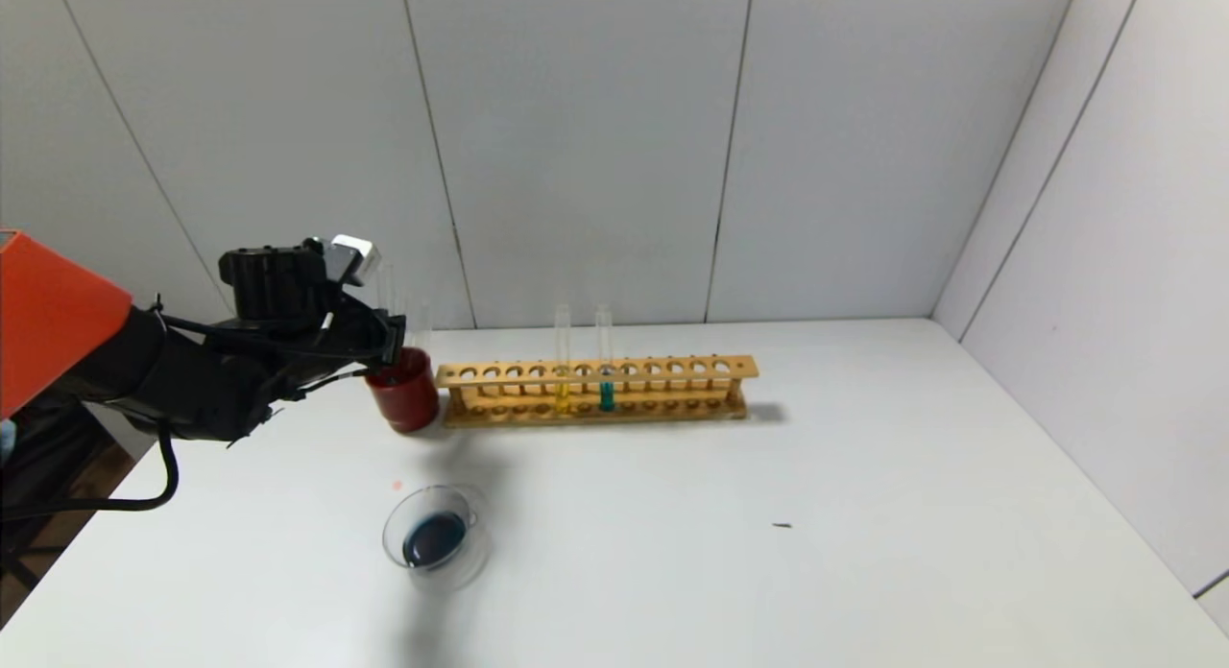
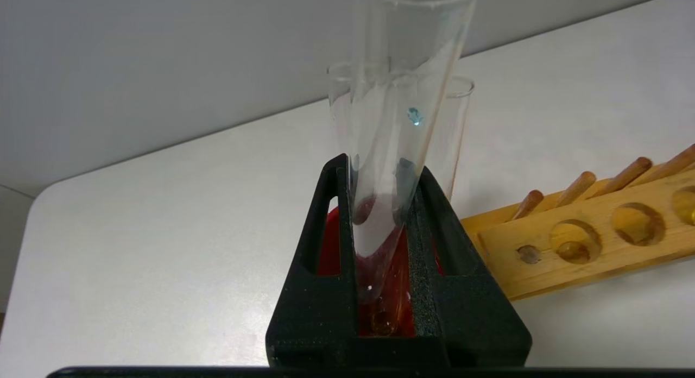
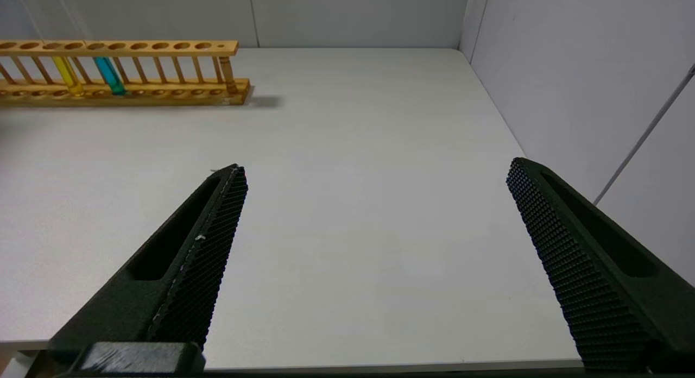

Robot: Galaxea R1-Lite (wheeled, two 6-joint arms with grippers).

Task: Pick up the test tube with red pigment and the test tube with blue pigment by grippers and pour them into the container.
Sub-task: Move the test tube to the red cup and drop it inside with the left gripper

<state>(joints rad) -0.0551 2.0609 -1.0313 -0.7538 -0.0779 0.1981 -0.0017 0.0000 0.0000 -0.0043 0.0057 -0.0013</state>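
My left gripper should gently set the clear test tube free inside the dark red cup (image 1: pixel 403 372) (image 2: pixel 383 296), beside the tube that has the orange streak.
My left gripper (image 1: pixel 396 346) is shut on a clear test tube (image 2: pixel 402 68) that holds no liquid, only a teal drop on its wall. It holds the tube upright with its lower end inside the dark red cup (image 1: pixel 408 394). A second liquid-free tube (image 2: pixel 456 123) with an orange streak stands in that cup behind it. The container (image 1: pixel 434 538), a clear glass dish, sits nearer me on the table and holds dark blue liquid. No tube with red liquid shows. My right gripper (image 3: pixel 376 169) is open and empty, high over the table's near right edge.
A wooden rack (image 1: pixel 595 380) stands right of the red cup, with a yellow-liquid tube (image 1: pixel 563 385) and a teal-liquid tube (image 1: pixel 606 385) in it. White walls close the back and the right side. A small dark speck (image 1: pixel 783 525) lies on the table.
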